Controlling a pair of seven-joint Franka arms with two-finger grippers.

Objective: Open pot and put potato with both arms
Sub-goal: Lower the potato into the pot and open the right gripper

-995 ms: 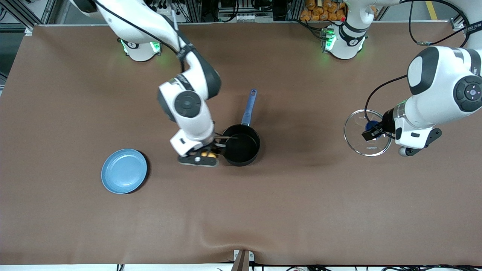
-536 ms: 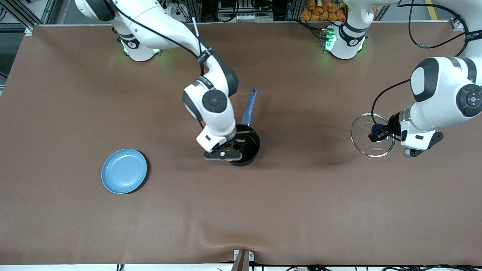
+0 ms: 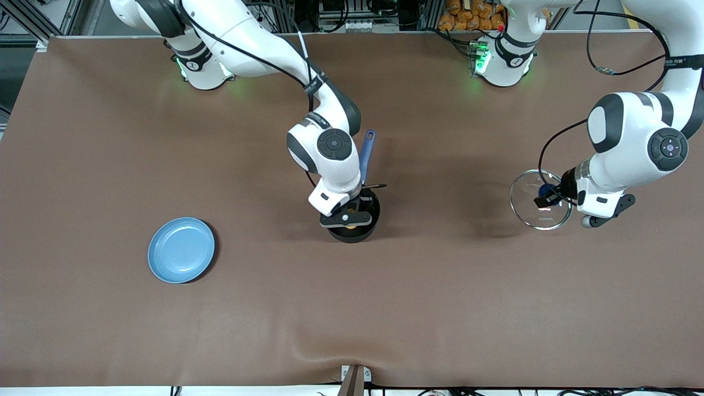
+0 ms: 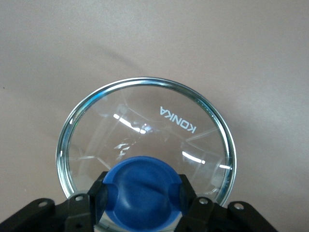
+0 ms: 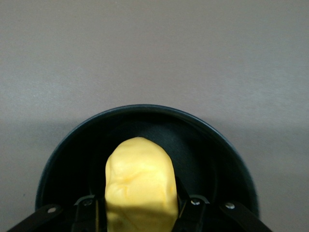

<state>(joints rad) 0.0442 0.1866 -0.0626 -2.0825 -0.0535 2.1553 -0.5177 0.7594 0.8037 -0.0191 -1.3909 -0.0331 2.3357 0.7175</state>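
Observation:
Next, my left gripper sets the glass lid down and lets go on the bare table [image 3: 513, 215] almost straight below where it holds the lid now.
The black pot [image 3: 360, 232] stands open at the table's middle, its blue handle [image 3: 367, 154] pointing toward the robots' bases. My right gripper [image 3: 345, 219] hangs over the pot's mouth, shut on the yellow potato [image 5: 140, 181]. In the right wrist view the potato sits above the pot's dark inside [image 5: 212, 159], held between the right gripper [image 5: 140, 210] fingers. My left gripper [image 3: 545, 199] is shut on the blue knob [image 4: 140, 191] of the glass lid [image 4: 145, 121]. It holds the lid [image 3: 536, 217] over the bare table toward the left arm's end.
A light-blue plate [image 3: 181, 250] lies toward the right arm's end of the table, nearer to the front camera than the pot. The brown table cover [image 3: 440, 308] has a raised wrinkle at its front edge.
My right arm has carried the potato from beside the pot to over its mouth. The left arm has shifted slightly with the lid, still gripping the knob.

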